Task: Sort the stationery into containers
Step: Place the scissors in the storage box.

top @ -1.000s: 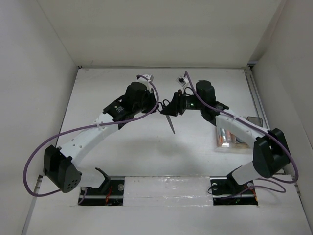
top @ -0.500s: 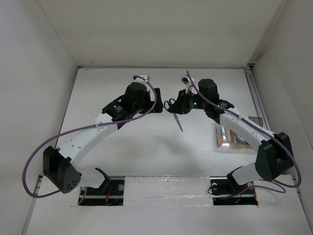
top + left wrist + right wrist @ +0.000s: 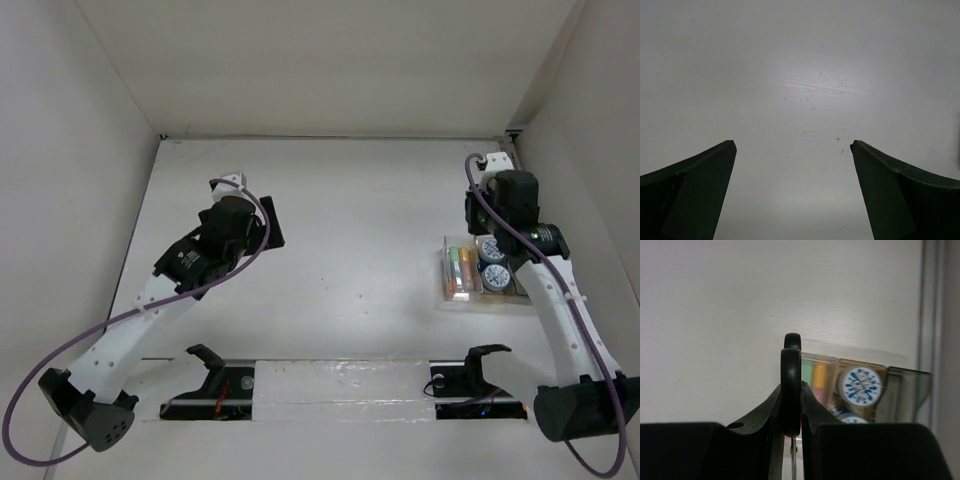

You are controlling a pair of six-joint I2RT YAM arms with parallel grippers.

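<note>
Next, my right gripper puts the scissors down inside the dark translucent container (image 3: 521,273) (image 3: 896,402) next to the brown plastic box.
My right gripper (image 3: 791,388) is shut on the black handle loop of the scissors (image 3: 791,362); their blade hangs down between the fingers. It hovers at the far side of the containers (image 3: 474,215). The clear box (image 3: 446,272) holds marker pens (image 3: 458,268), seen past the scissors in the right wrist view (image 3: 818,376). The adjoining brown plastic box (image 3: 876,368) holds two blue-and-white cylinders (image 3: 491,250) (image 3: 497,277), blurred in the right wrist view (image 3: 859,383). My left gripper (image 3: 792,145) stands open over bare table, left of centre (image 3: 266,224).
A metal rail (image 3: 930,300) runs along the table's right edge beside the boxes. A dark translucent piece (image 3: 907,390) stands just right of the brown plastic box. White walls enclose the table on three sides.
The left gripper opened and drew back to the left. The right gripper closed on the scissors and carried them from the table's middle to the right, over the boxes.
</note>
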